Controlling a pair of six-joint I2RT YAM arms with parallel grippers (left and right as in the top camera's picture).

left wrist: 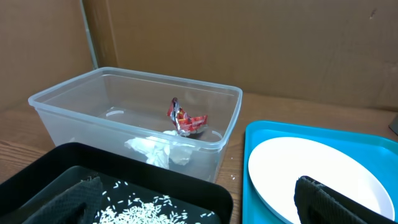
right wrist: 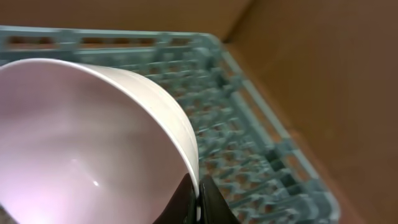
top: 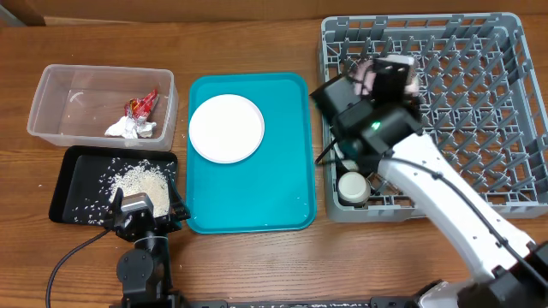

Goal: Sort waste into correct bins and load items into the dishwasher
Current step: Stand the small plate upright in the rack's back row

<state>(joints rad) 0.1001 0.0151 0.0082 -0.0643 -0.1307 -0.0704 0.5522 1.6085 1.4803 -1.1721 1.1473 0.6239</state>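
Note:
The bowl's inside faces up over the rack, so my right gripper should put the bowl down and take its rim [top: 415, 85] beside the rack's empty pegs to turn it.
My right gripper [top: 390, 79] is shut on the rim of a pink bowl [top: 368, 75] and holds it tilted above the left part of the grey dish rack [top: 514, 111]. In the right wrist view the fingers [right wrist: 198, 200] pinch the bowl's rim [right wrist: 93, 143] over the rack [right wrist: 261, 143]. A small white cup [top: 353, 186] stands in the rack's front left corner. My left gripper [top: 141, 210] is open and empty over the near edge of the black tray [top: 68, 184], which holds rice [top: 141, 180]. The clear tub [top: 60, 85] holds the red wrapper [top: 142, 104] and white tissue [top: 128, 127].
A teal tray [top: 282, 171] between the bins and the rack carries a white plate [top: 226, 127]. In the left wrist view, the plate [left wrist: 311, 168], the tub [left wrist: 93, 106], the wrapper [left wrist: 185, 119], the tissue [left wrist: 155, 149] and the rice [left wrist: 143, 208] show. Cardboard stands behind the table.

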